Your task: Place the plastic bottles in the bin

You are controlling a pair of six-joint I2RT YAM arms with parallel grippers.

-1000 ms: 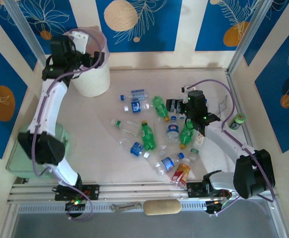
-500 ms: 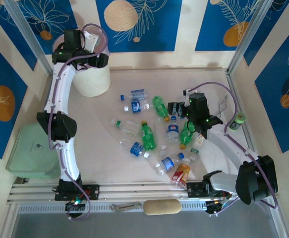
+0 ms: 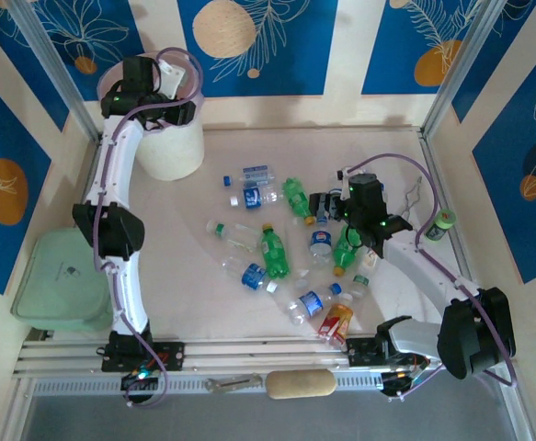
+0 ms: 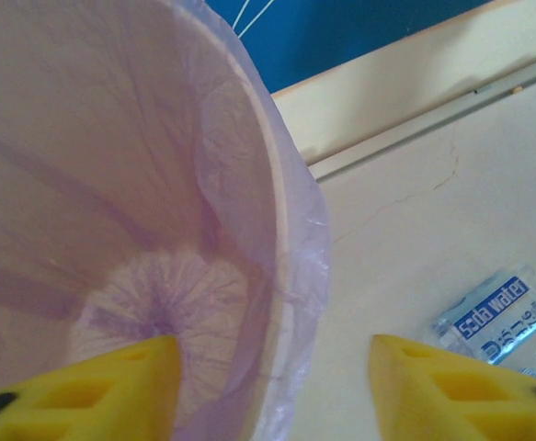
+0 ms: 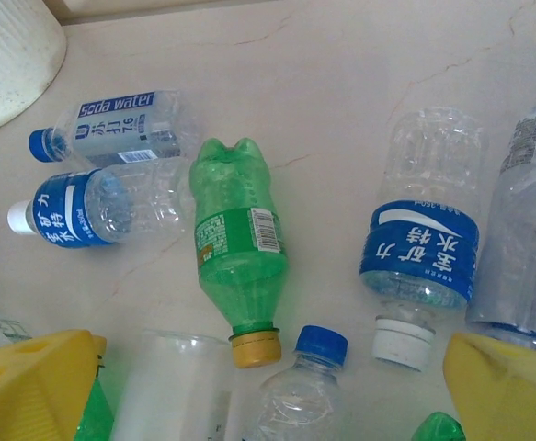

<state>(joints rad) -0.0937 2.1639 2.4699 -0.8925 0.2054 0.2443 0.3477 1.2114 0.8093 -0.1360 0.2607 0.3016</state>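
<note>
My left gripper needs to first pinch the bin's rim [image 4: 282,335] and pull the bin closer, because the bin stands back in the corner, away from the bottles.
Several plastic bottles [image 3: 272,248] lie scattered on the table's middle, clear with blue labels, green, and one red-orange labelled [image 3: 336,322]. The bin [image 3: 171,147], white with a lilac liner [image 4: 111,184], stands at the far left. My left gripper [image 3: 181,108] hangs over the bin's rim [image 4: 281,230]. Its yellow fingers [image 4: 111,386] are apart with nothing between them. My right gripper [image 3: 325,204] is open just above the pile. Below it lie a green bottle with a yellow cap [image 5: 235,239] and a blue-capped clear one [image 5: 309,386].
A pale green tray [image 3: 61,280] sits at the near left. A dark cylinder with a green top [image 3: 440,223] stands by the right wall. A tan roll [image 3: 300,383] lies on the front rail. A soda water bottle [image 4: 497,312] lies right of the bin.
My left arm has swung right so its gripper sits over the bin's near rim, and its fingers have drawn closer together. My right gripper has edged slightly to the front over the bottles.
</note>
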